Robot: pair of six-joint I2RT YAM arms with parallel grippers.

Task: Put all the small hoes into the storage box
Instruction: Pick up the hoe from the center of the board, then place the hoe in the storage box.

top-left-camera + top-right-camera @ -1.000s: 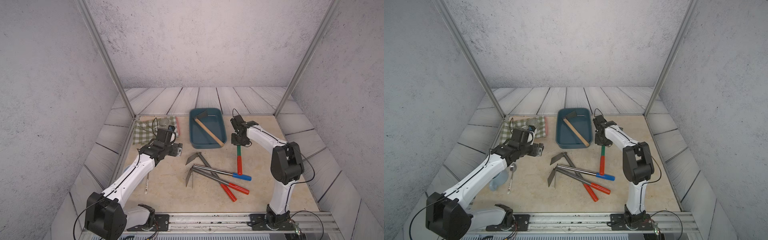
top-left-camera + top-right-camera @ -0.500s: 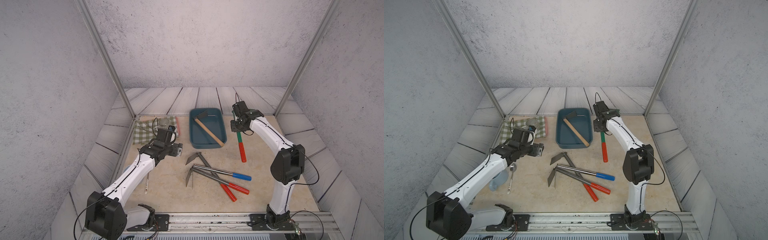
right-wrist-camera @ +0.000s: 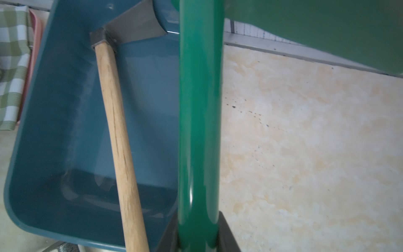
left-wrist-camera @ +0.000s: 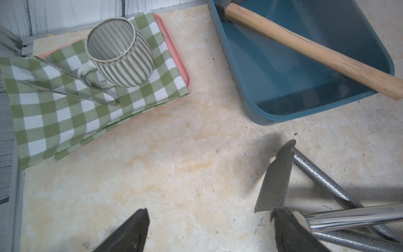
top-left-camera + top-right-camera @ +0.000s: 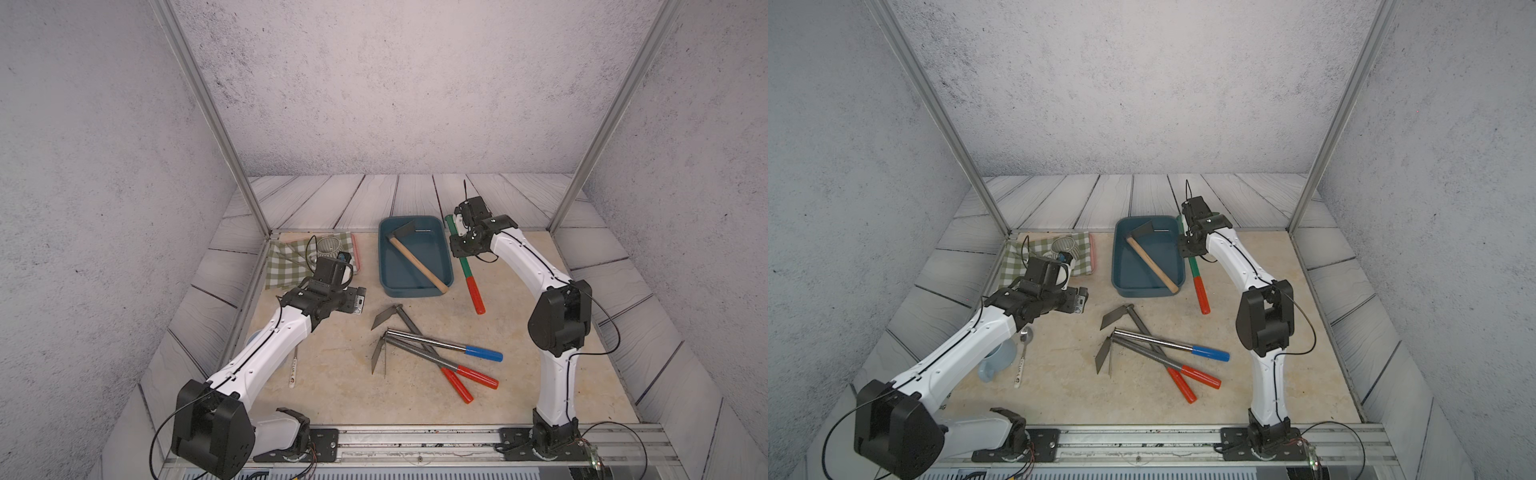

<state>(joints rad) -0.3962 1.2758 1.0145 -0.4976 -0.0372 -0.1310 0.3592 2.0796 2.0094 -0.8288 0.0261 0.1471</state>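
Observation:
I will use my right gripper to set the small hoe down in the teal storage box [image 5: 431, 264] [image 3: 151, 136] next to the hoe with the wooden handle. The small hoe now hangs tilted beside the box's wall.
The small hoe [image 5: 465, 268], with a green shaft and a red grip, hangs tilted beside the right wall of the storage box [image 5: 413, 293], its head end raised toward the back. My right gripper [image 5: 459, 224] is shut on the green shaft [image 3: 199, 131] near the head, by the box's far right corner. The teal box [image 5: 1148, 293] holds a wooden-handled hoe [image 5: 415, 262] lying diagonally. My left gripper [image 5: 359, 301] hovers open over bare table left of the box, with nothing between its fingers [image 4: 135, 229].
Three metal-shafted hoes [image 5: 415, 345] lie crossed in front of the box, with blue and red grips. A ribbed mug [image 5: 328, 247] stands on a green checked cloth at the back left. A spoon [image 5: 294, 370] and a blue cup [image 5: 996, 359] lie under the left arm.
My right gripper has lifted the green-shafted hoe off the table and carried it toward the back, alongside the box. The left arm has stayed still.

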